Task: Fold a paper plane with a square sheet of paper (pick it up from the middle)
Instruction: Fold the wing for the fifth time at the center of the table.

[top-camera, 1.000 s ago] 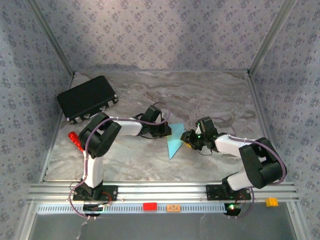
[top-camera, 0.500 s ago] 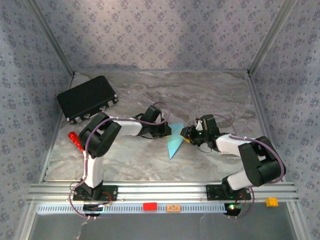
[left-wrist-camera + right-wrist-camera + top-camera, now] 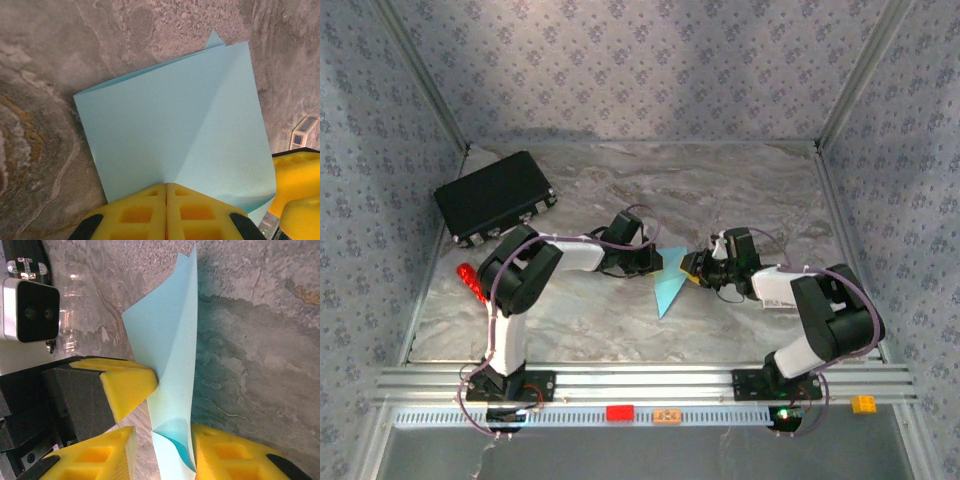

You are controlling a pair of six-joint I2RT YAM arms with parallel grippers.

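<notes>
Next, my right gripper eases back and pinches the loose flap flat against the paper point(image 3: 172, 415), as the paper's flap is curling open between its fingers.
The square sheet of paper point(image 3: 669, 287), light cyan and folded over, stands on edge at the table's middle. In the left wrist view the paper point(image 3: 175, 120) spreads out from my left gripper point(image 3: 166, 186), whose yellow jaws are pressed together on its near edge. My left gripper point(image 3: 655, 263) holds it from the left. My right gripper point(image 3: 692, 268) is at the paper's right edge. In the right wrist view the paper point(image 3: 172, 355) rises between the jaws of my right gripper point(image 3: 164, 434). They are open, with a gap on the left side, and the sheet leans on the right finger point(image 3: 225, 452).
A black case point(image 3: 495, 197) lies at the back left, and a small red stick point(image 3: 470, 281) sits by the left wall. A metal rail point(image 3: 640, 381) runs along the front edge. Patterned walls close in the sides and back.
My right gripper has risen a little and shifted slightly toward the back, still at the paper's right edge. The left gripper and the paper have stayed put.
</notes>
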